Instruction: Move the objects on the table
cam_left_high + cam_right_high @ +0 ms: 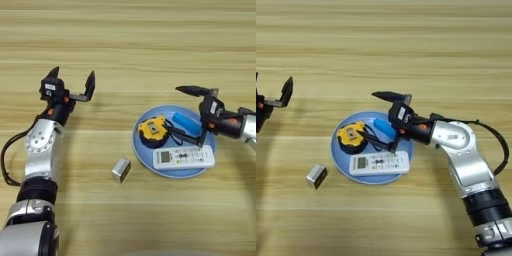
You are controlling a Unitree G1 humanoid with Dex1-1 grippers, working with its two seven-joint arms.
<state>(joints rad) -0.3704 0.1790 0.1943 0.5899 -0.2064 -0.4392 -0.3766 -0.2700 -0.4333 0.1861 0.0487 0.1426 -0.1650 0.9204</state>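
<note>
I will move my right gripper next to the silver-grey metal block (122, 169) on the wooden table beside the light-blue plate and close it there.
A small bright-blue bar (185, 122) lies on the right part of a round light-blue plate (175, 172). My right gripper (196, 116) hangs open over that side of the plate, one finger beyond the bar and the other near the remote, the bar roughly between them. A silver-grey metal block (121, 170) sits on the wooden table (128, 40), just left of the plate. Far to the left, away from everything, my left gripper (72, 82) stands open and holds nothing.
The plate also carries a yellow-and-black tape measure (152, 130) on its left and a white remote control (183, 157) along its front. The right arm (466, 155) reaches in from the lower right.
</note>
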